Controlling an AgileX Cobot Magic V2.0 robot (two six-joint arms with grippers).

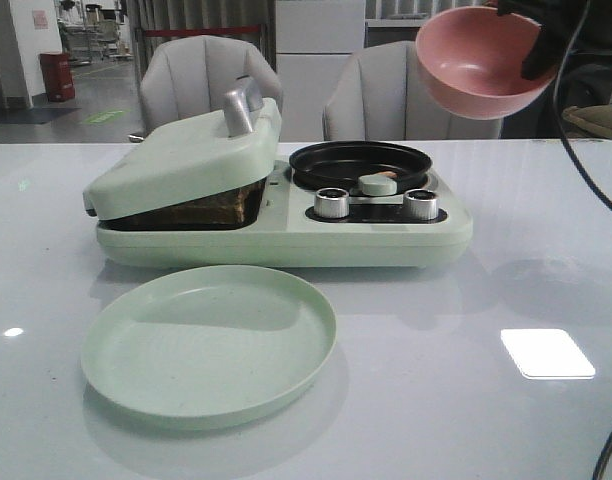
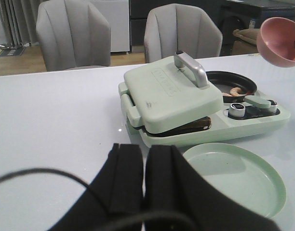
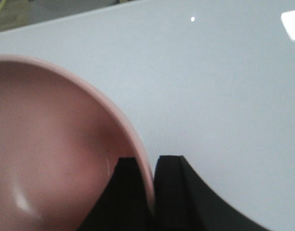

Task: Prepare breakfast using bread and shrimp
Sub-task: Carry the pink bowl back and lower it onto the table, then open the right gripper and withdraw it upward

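Observation:
The pink bowl, now tilted high above the pan, will go down from my right gripper on the bare table (image 1: pixel 558 270) beside the pan end of the breakfast maker.
The bread (image 1: pixel 201 210) lies clamped under the pale green press lid (image 1: pixel 186 155) of the breakfast maker; only its dark crust edge (image 2: pixel 188 127) shows. Pale pinkish shrimp (image 1: pixel 384 177) lie in the black round pan (image 1: pixel 316 158) on the maker's right side, also visible in the left wrist view (image 2: pixel 235 90). High above and to the right of the pan, my right gripper (image 3: pixel 151 163) is shut on the rim of a tilted pink bowl (image 1: pixel 481 60), which looks empty inside (image 3: pixel 51 154). My left gripper (image 2: pixel 144 151) is shut, holds nothing, and hangs over the table left of the plate.
A pale green plate (image 1: pixel 208 342) with nothing on it sits in front of the maker. Two silver dials (image 1: pixel 332 203) (image 1: pixel 422 203) and a green knob (image 1: pixel 372 185) face forward. Two grey chairs (image 1: pixel 211 80) stand behind the table. A black cable (image 1: pixel 586 170) hangs at the right.

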